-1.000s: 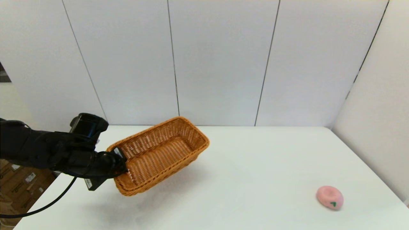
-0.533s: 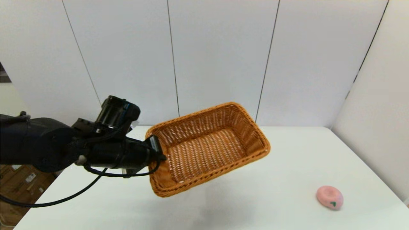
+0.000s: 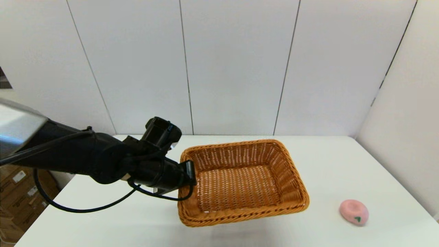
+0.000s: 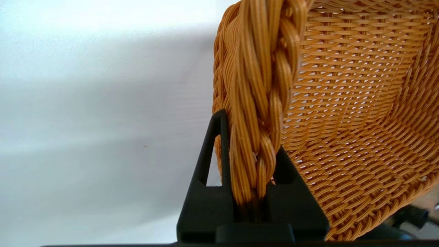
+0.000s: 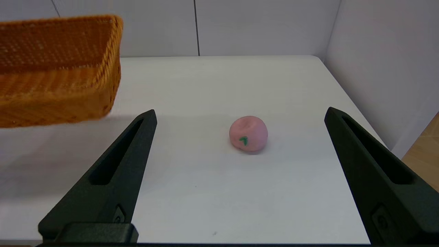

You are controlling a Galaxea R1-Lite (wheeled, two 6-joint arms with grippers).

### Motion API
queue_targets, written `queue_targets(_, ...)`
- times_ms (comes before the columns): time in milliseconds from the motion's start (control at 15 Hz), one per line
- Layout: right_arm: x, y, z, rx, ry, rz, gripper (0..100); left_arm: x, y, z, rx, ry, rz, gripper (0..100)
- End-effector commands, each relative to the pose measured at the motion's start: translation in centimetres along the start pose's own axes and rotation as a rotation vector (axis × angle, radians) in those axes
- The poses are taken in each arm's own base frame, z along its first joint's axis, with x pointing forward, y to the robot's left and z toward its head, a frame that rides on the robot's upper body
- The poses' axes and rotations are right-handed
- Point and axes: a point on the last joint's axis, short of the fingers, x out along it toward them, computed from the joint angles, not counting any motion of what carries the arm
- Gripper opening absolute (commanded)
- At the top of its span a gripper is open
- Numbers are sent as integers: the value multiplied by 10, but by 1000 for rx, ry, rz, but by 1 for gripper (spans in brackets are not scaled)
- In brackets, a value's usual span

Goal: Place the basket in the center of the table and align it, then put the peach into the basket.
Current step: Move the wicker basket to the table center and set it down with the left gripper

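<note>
I need to set the basket down flat with my left gripper on the front middle of the white table (image 3: 248,205), level with the peach.
The orange-brown wicker basket (image 3: 240,181) hangs above the middle of the white table (image 3: 329,161), lifted by its left short rim. My left gripper (image 3: 189,173) is shut on that braided rim (image 4: 260,113), one finger outside the wall and one inside. The pink peach (image 3: 354,211) with its green leaf mark lies on the table at the front right, apart from the basket. In the right wrist view the peach (image 5: 248,133) lies ahead of my open right gripper (image 5: 240,115), with the basket (image 5: 58,68) off to one side. The right arm is out of the head view.
White wall panels (image 3: 236,65) close the table's back and right sides. Cardboard boxes (image 3: 17,192) sit on the floor beyond the table's left edge. A black cable (image 3: 85,207) loops under the left arm.
My left arm has carried the basket rightward and lower, from the back left toward the table's middle, and the basket has levelled out. The peach has not moved.
</note>
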Motion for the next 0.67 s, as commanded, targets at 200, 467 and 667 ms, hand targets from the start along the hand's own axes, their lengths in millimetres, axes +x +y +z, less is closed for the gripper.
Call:
queue_targets(200, 0, 0, 0, 0, 2, 0, 100, 28, 8, -2, 10, 68, 34, 0)
queue_targets(467, 0, 0, 0, 0, 0, 0, 100, 36, 9, -1, 6, 80, 29, 0)
queue_targets(667, 0, 0, 0, 0, 0, 0, 100, 40, 11, -2, 9, 90, 35, 0)
